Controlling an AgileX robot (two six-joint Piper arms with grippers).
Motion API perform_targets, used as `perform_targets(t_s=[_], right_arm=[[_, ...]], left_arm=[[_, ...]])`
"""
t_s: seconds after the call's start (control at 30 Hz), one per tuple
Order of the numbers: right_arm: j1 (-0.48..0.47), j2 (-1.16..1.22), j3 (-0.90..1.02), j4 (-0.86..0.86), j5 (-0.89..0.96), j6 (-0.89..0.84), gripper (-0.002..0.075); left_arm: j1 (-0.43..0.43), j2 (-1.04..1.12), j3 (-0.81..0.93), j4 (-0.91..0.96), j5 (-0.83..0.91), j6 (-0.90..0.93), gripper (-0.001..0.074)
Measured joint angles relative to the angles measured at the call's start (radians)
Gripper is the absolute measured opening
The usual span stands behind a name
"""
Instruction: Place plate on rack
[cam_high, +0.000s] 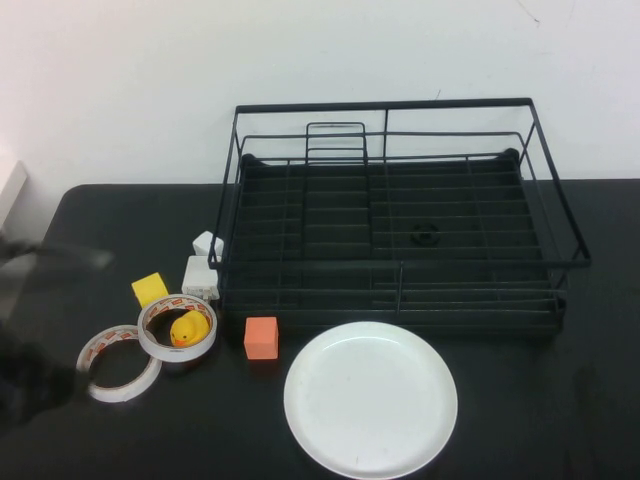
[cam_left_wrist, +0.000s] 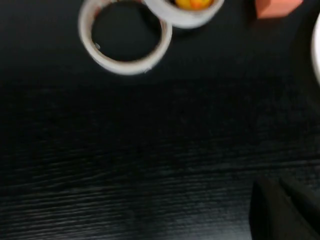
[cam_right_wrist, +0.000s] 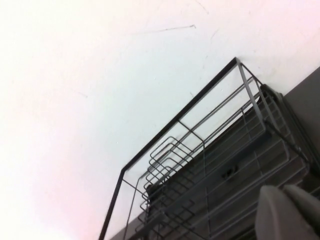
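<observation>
The robot's left gripper will next go to the white plate's rim (cam_high: 292, 371) (cam_left_wrist: 314, 39) on the side nearest the orange cube and close there.
The white plate (cam_high: 371, 398) lies flat on the black table just in front of the rack (cam_high: 400, 215), a black wire basket with tall rails and nothing in it. A sliver of the plate's rim (cam_left_wrist: 317, 50) shows in the left wrist view. My left gripper (cam_left_wrist: 286, 207) hangs shut and holding nothing over bare table near the tape rolls; in the high view its arm is only a dark blur (cam_high: 30, 330) at the left edge. My right gripper (cam_right_wrist: 290, 210) is shut and holding nothing, pointing up at the rack (cam_right_wrist: 210, 165) and the wall; the high view does not show it.
Left of the plate sit an orange cube (cam_high: 261, 337), a tape roll (cam_high: 178, 328) with a yellow duck (cam_high: 189, 329) inside, a second tape roll (cam_high: 121, 363), a yellow cube (cam_high: 150, 289) and two white blocks (cam_high: 202, 275). A small upright wire divider (cam_high: 336, 143) stands at the rack's back.
</observation>
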Motion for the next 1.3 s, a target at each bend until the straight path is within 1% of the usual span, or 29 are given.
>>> perform_targets(t_s=[0.1,0.23,0.37,0.47,0.57,0.7,0.83,0.97,1.1,1.2,1.3], right_arm=[[0.000,0.000,0.000,-0.002,0.016,-0.048,0.0008],[0.000,0.000,0.000,-0.006,0.043,-0.157,0.0008],[0.000,0.000,0.000,-0.006,0.050,-0.181,0.0008],[0.000,0.000,0.000,-0.006,0.054,-0.186,0.0008],[0.000,0.000,0.000,-0.006,0.054,-0.186,0.0008],[0.000,0.000,0.000,-0.006,0.054,-0.205,0.0008],[0.000,0.000,0.000,-0.006,0.054,-0.229,0.0008],[0.000,0.000,0.000,-0.006,0.052,-0.252,0.0008],[0.000,0.000,0.000,-0.006,0.046,-0.267,0.0008],[0.000,0.000,0.000,-0.006,0.046,-0.267,0.0008],[0.000,0.000,0.000,0.009,0.046,-0.267,0.0008]], left_arm=[[-0.045,0.184,-0.101,-0.020,0.064,0.023,-0.0001],[-0.166,0.401,-0.229,-0.023,0.147,0.038,-0.0001],[-0.286,0.601,-0.335,-0.004,0.165,0.036,0.0007],[-0.336,0.728,-0.401,-0.002,0.163,0.018,0.0039],[-0.358,0.823,-0.459,0.003,0.157,-0.008,0.0060],[-0.358,0.847,-0.490,0.019,0.115,-0.033,0.0060],[-0.358,0.824,-0.492,0.053,0.041,-0.047,0.0019],[-0.358,0.772,-0.479,0.062,-0.028,-0.051,0.0004],[-0.358,0.668,-0.380,0.064,-0.125,-0.115,0.0001],[-0.358,0.591,-0.272,0.064,-0.195,-0.214,0.0000],[-0.358,0.561,-0.203,0.064,-0.209,-0.256,0.0000]])
